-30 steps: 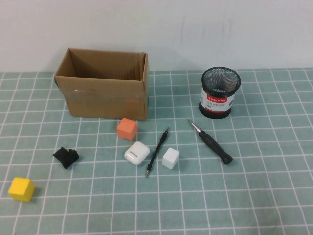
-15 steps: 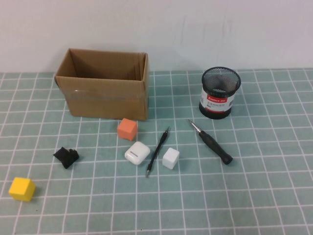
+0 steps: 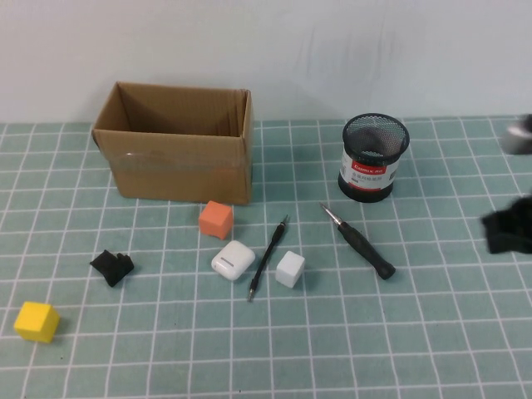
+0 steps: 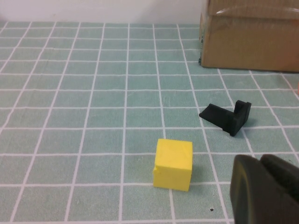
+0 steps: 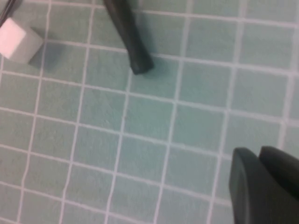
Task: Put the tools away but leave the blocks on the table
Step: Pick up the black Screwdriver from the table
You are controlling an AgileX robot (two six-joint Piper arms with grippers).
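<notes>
My right gripper is to go to the black screwdriver next. It should then grab around the middle of its handle (image 3: 361,243) (image 5: 125,22).
A black screwdriver (image 3: 360,242) and a thin black tool (image 3: 268,257) lie mid-table. A small black bracket (image 3: 111,267) lies at the left. An orange block (image 3: 216,219), a white block (image 3: 290,268) and a yellow block (image 3: 36,321) sit on the mat. My right gripper (image 3: 509,231) shows blurred at the right edge, right of the screwdriver; in the right wrist view it (image 5: 258,153) is shut and empty. My left gripper (image 4: 259,161) is shut and empty, close to the yellow block (image 4: 173,164) and the bracket (image 4: 227,118).
An open cardboard box (image 3: 179,154) stands at the back left. A black mesh pen holder (image 3: 374,158) stands at the back right. A white rounded case (image 3: 233,260) lies beside the thin tool. The green grid mat (image 3: 416,332) covers the table.
My right gripper has come into the high view at the right edge. Nothing on the table has moved.
</notes>
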